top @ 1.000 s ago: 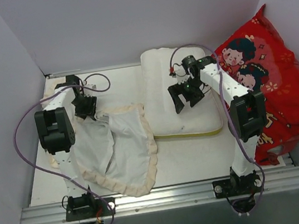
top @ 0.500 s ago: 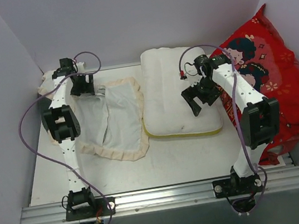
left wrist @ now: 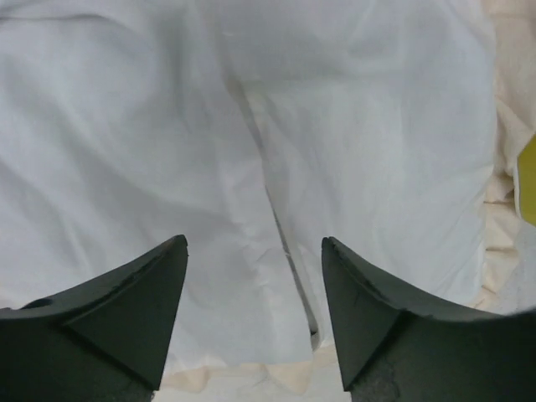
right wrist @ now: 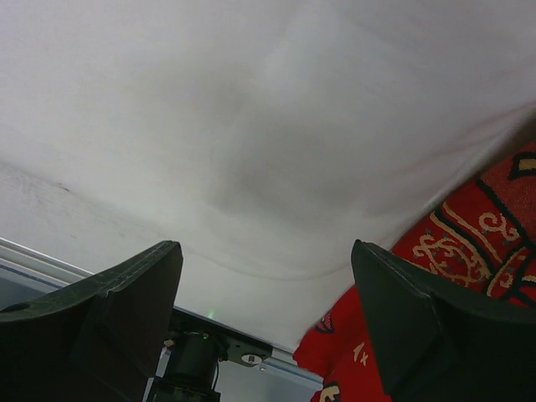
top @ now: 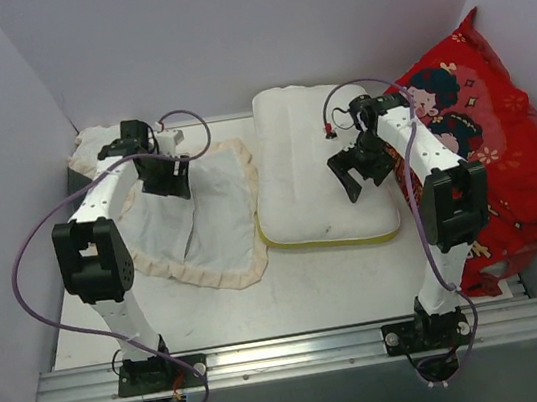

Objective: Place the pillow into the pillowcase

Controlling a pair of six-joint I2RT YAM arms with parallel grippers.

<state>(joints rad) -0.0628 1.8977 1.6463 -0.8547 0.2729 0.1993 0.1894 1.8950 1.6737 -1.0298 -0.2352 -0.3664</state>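
Next, the robot's right gripper should move in from the white pillow's edge beside the red cushion and close on the middle of the pillow's top (top: 323, 174).
The white pillow (top: 314, 169) lies at the table's middle back, its yellow strip at the near edge. It fills the right wrist view (right wrist: 251, 126). The pillowcase (top: 206, 220), pale with a cream frill, lies flat to its left and fills the left wrist view (left wrist: 251, 151), where a fold runs down its middle. My left gripper (top: 163, 181) is open just above the pillowcase's far part and holds nothing. My right gripper (top: 358, 175) is open above the pillow's right side, near its edge, and holds nothing.
A large red cartoon cushion (top: 498, 146) leans at the right wall, touching the pillow's right edge; it shows at the right of the right wrist view (right wrist: 469, 251). White walls close in the back and sides. A metal rail (top: 291, 351) runs along the near edge.
The pillowcase has been dragged toward the back left corner and now lies flatter. My left gripper has shifted slightly right over it. My right gripper has moved right across the pillow.
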